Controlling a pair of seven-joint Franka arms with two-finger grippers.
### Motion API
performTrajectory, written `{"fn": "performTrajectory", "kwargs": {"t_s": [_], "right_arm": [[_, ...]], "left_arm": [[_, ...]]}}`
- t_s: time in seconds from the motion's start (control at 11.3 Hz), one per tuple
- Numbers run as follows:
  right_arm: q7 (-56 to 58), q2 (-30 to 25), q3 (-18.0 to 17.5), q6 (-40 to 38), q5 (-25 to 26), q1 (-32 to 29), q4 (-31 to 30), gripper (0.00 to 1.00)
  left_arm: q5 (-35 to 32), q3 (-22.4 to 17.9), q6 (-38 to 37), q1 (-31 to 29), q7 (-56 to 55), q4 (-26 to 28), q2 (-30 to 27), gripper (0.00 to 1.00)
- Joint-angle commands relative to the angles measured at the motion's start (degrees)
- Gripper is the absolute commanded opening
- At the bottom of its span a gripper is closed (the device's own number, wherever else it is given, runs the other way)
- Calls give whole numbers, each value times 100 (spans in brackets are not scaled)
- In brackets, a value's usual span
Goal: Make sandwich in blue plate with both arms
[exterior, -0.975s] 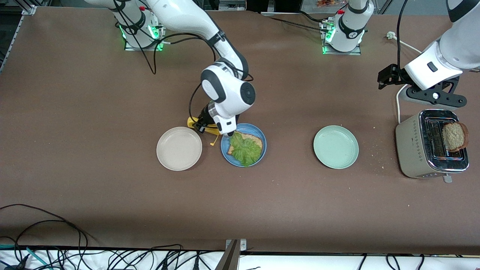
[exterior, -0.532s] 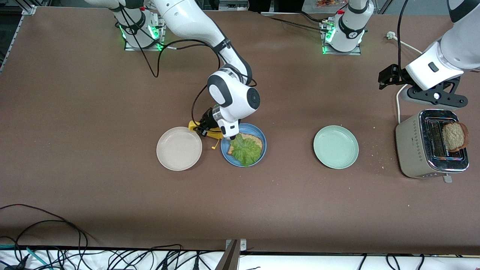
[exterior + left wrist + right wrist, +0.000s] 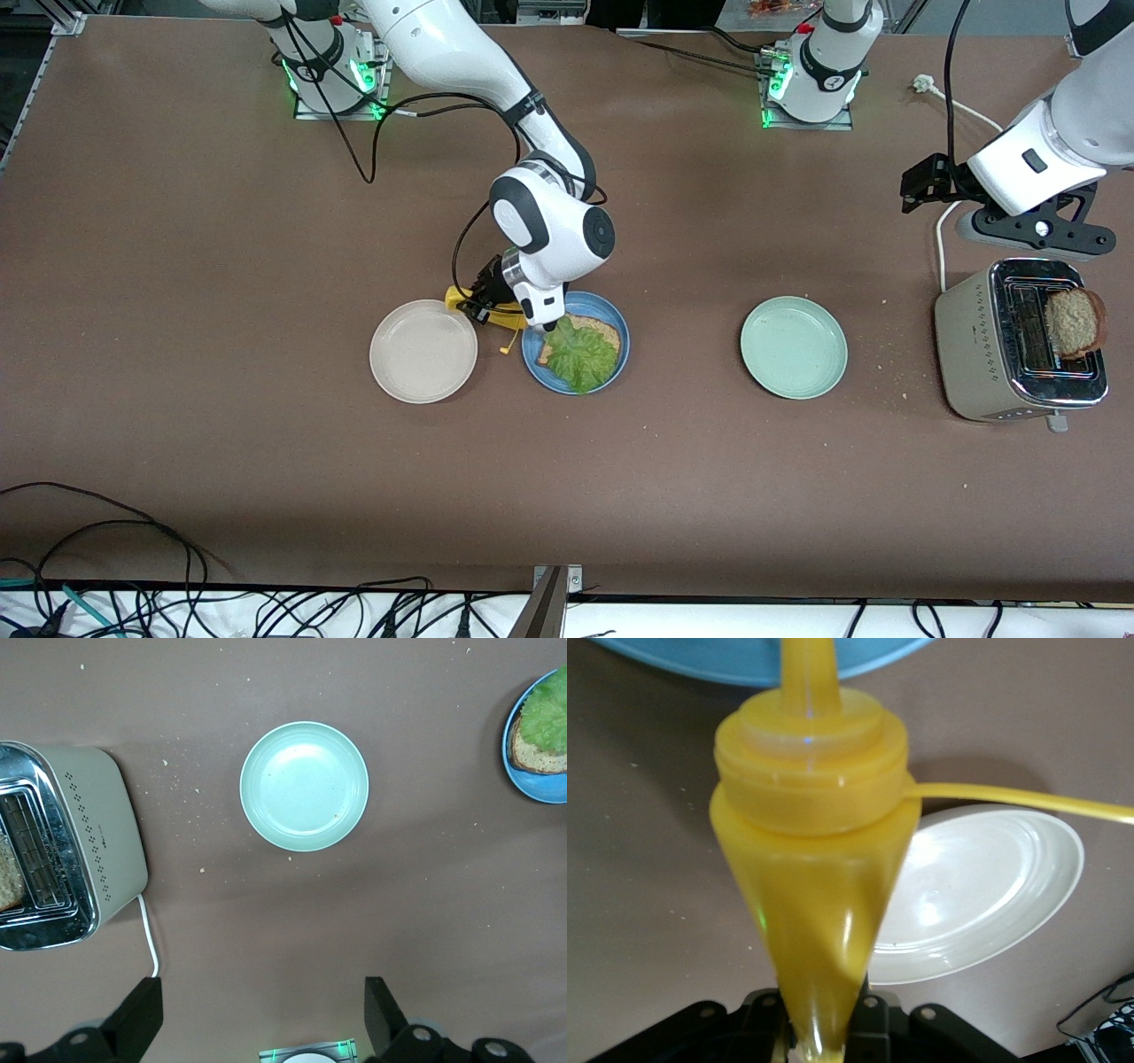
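Observation:
My right gripper should set the yellow squeeze bottle down on the table (image 3: 346, 370) (image 3: 1045, 976) next to the beige-white plate, opposite the blue plate. The bottle is now tilted at the blue plate's rim.
The blue plate (image 3: 533, 363) holds one brown bread slice (image 3: 604, 330) with a ruffled green lettuce leaf (image 3: 580, 356) on top. My right gripper (image 3: 484, 289) is shut on a yellow squeeze bottle (image 3: 462, 299), which is tilted with its nozzle at the plate's rim beside the lettuce. In the right wrist view the bottle (image 3: 811, 842) fills the frame, the right gripper (image 3: 819, 1023) clamps its base, and the blue plate (image 3: 744, 657) lies past the nozzle. A second bread slice (image 3: 1074, 321) stands in the toaster (image 3: 979, 346). My left gripper (image 3: 918, 182) hangs open and empty above the table by the toaster.
A beige-white plate (image 3: 423, 351) lies beside the blue plate toward the right arm's end. A mint-green plate (image 3: 793, 347) sits between the blue plate and the toaster. The toaster's white cord (image 3: 941, 239) runs toward the robots' bases. Cables hang along the table's front edge.
The right arm shifted a little toward the blue plate with the bottle, then held still. The left arm drifted slightly toward its own end of the table.

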State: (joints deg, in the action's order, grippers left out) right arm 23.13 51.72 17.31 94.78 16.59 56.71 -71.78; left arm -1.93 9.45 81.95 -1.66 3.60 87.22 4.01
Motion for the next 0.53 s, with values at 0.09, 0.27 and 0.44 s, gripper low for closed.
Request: {"fn": "performTrajectory", "kwargs": {"t_s": [0.09, 0.27, 0.44], "right_arm": [[671, -1161, -429, 197, -916, -1333, -527, 0], [1821, -1471, -1331, 216, -1403, -2772, -565, 0], [2605, -1481, -1835, 207, -1886, -3785, -495, 0]], "left_arm": [[44, 13, -47, -36, -17, -109, 29, 100], [44, 13, -47, -36, -17, -118, 29, 100], [44, 13, -47, -36, -17, -109, 29, 100]]}}
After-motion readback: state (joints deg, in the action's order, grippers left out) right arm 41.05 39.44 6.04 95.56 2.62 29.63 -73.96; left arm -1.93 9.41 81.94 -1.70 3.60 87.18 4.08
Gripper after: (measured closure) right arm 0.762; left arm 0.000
